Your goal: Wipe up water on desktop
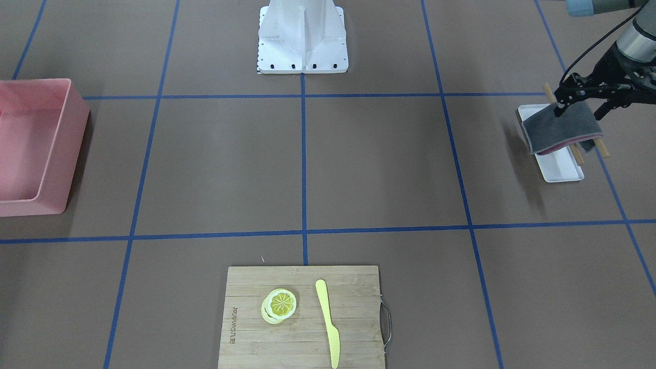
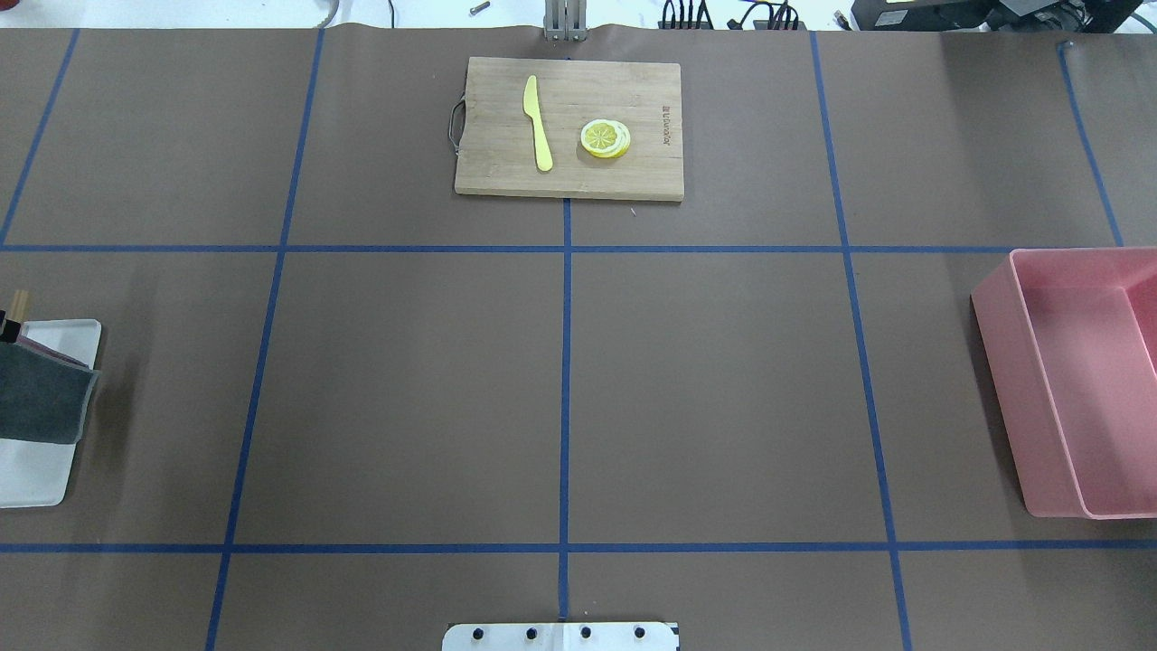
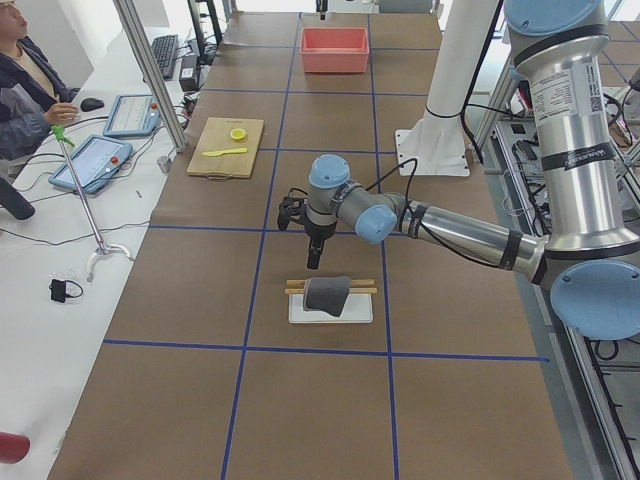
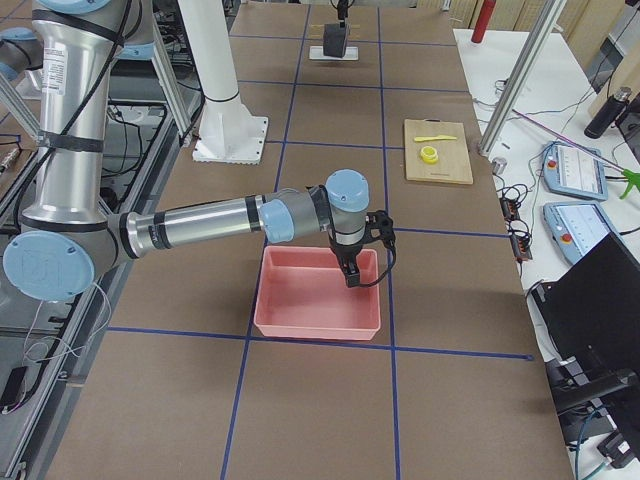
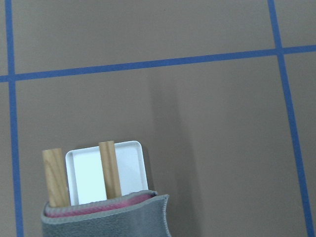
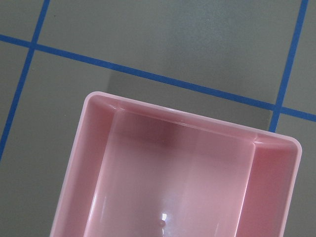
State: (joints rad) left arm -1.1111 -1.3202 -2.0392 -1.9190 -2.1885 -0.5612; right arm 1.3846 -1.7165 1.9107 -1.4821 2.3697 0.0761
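My left gripper is to close next on the near corner (image 1: 585,107) of the grey cloth, the corner that is farthest from the pink bin.
The desktop (image 1: 379,164) is matte brown with blue tape lines; I see no water on it. A grey cloth (image 1: 561,128) with a pink layer under it is draped over two wooden sticks (image 5: 109,168) across a white tray (image 1: 561,166). It also shows in the overhead view (image 2: 36,398) and the left wrist view (image 5: 106,222). My left gripper (image 1: 579,113) hangs open well above the table near the tray, its fingers spread. My right gripper (image 4: 351,276) hovers over the pink bin (image 4: 318,295), open.
The pink bin (image 2: 1076,380) stands at the table's right end and looks empty (image 6: 187,173). A bamboo cutting board (image 1: 302,318) at the far middle holds a yellow knife (image 1: 328,323) and lemon slices (image 1: 280,305). The robot's white base (image 1: 302,36) stands at the near edge.
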